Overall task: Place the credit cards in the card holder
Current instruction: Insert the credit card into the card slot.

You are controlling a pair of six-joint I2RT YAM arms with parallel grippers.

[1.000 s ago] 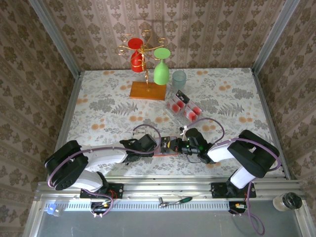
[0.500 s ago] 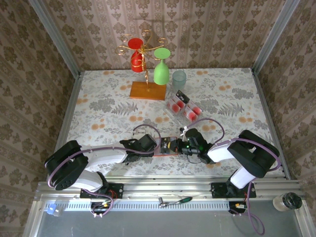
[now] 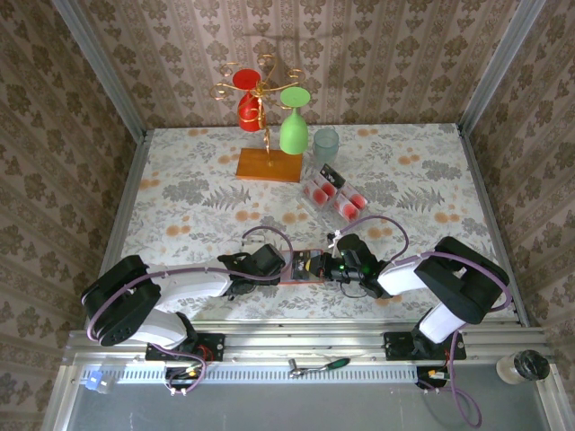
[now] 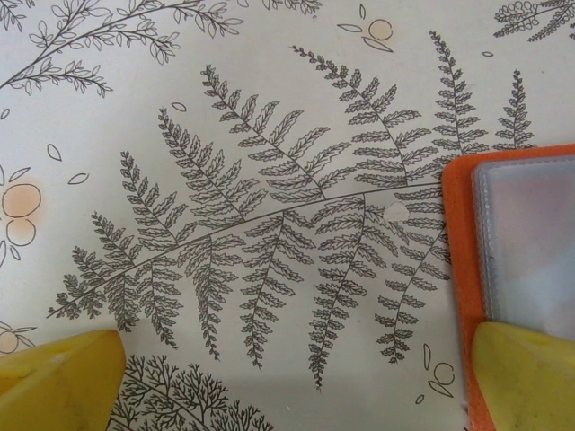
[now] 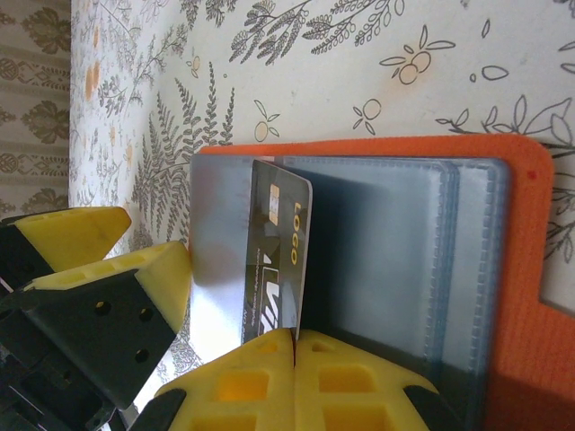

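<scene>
My right gripper is going to let go of the credit card in the clear plastic pocket (image 3: pixel 297 264) (image 5: pixel 256 274) beside the yellow fingers of my left gripper.
The card holder (image 3: pixel 308 266) lies open near the table's front, orange with clear plastic pockets (image 5: pixel 395 242). My right gripper (image 5: pixel 295 334) is shut on a credit card (image 5: pixel 278 260), dark-faced with gold lettering. The card stands on edge over the pockets near the holder's left side. My left gripper (image 4: pixel 296 382) is open and low over the tablecloth. Its right finger (image 4: pixel 526 373) is at the holder's orange left edge (image 4: pixel 458 269), and its left finger (image 4: pixel 58 377) is over bare cloth. Clear plastic packs with red round items and a black label lie farther back.
A gold rack with a red and a green glass (image 3: pixel 269 108) stands on an orange wooden base (image 3: pixel 269 165) at the back. A clear tumbler (image 3: pixel 325 144) sits beside it. The left gripper's yellow fingers (image 5: pixel 135 296) sit close to the held card.
</scene>
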